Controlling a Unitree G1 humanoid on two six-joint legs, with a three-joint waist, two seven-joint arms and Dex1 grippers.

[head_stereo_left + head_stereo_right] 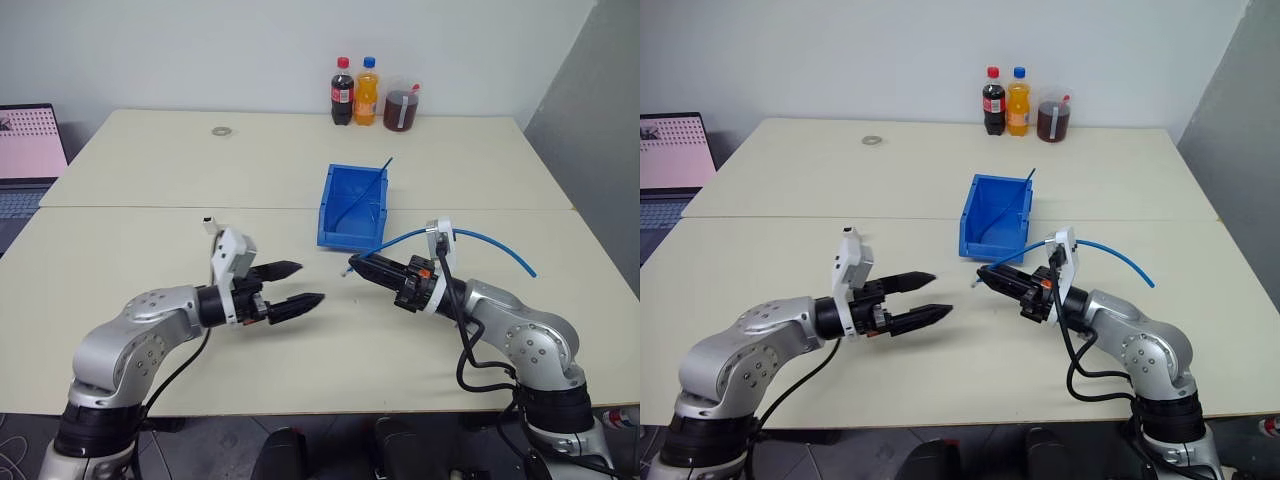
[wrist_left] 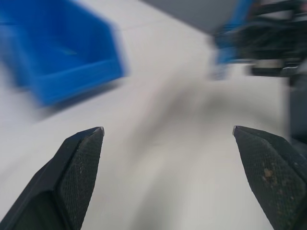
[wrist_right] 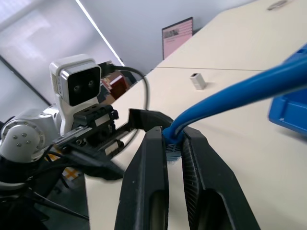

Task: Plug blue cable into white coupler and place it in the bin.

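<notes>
Next, I will move my left gripper back to the white coupler behind its wrist and close it on the white coupler's sides (image 1: 209, 225).
The blue cable (image 1: 480, 238) arcs up over my right wrist, and its far end hangs free to the right. My right gripper (image 1: 354, 266) is shut on its other end, and the pale plug shows pinched between the fingers (image 3: 153, 158). My left gripper (image 1: 311, 281) is open with nothing between its fingertips (image 2: 84, 148), and it points at the right gripper across a short gap. The white coupler (image 3: 197, 80) lies alone on the table behind my left wrist (image 1: 208, 221). The blue bin (image 1: 345, 238) stands just beyond both grippers.
A darker blue thin cable (image 1: 372, 190) leans inside the bin and pokes out over its back rim. Two drink bottles (image 1: 354, 92) and a jar of dark liquid (image 1: 402, 108) stand at the table's far edge. A small ring (image 1: 221, 131) lies far left. A laptop (image 1: 30, 150) sits off the left side.
</notes>
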